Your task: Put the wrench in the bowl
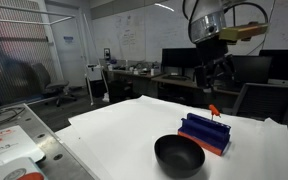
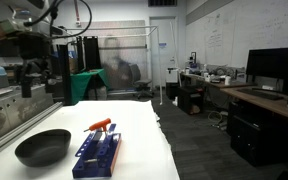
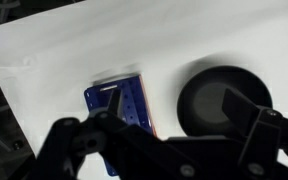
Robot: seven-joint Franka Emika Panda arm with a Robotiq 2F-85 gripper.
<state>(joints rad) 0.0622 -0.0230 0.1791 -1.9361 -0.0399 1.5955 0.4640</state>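
I need to next move my gripper to the orange handle [image 1: 214,109] of the wrench, which sticks up above the blue rack, and close it there.
The wrench [image 1: 214,111] is a small orange-red tool resting on top of the blue ridged rack [image 1: 204,133]; it also shows in an exterior view [image 2: 100,126]. The glossy black bowl [image 1: 179,155] stands on the white table right beside the rack, empty, and is seen in both exterior views [image 2: 42,148]. My gripper [image 1: 216,72] hangs high above the rack and bowl, open and empty. In the wrist view its fingers [image 3: 171,108] straddle the rack [image 3: 122,112] and the bowl [image 3: 222,100] far below. I cannot make out the wrench in the wrist view.
The white table [image 1: 124,130] ends near the rack at its far edge. A side bench with clutter [image 1: 9,150] stands beside the table. Desks with monitors [image 1: 184,65] and chairs stand behind it.
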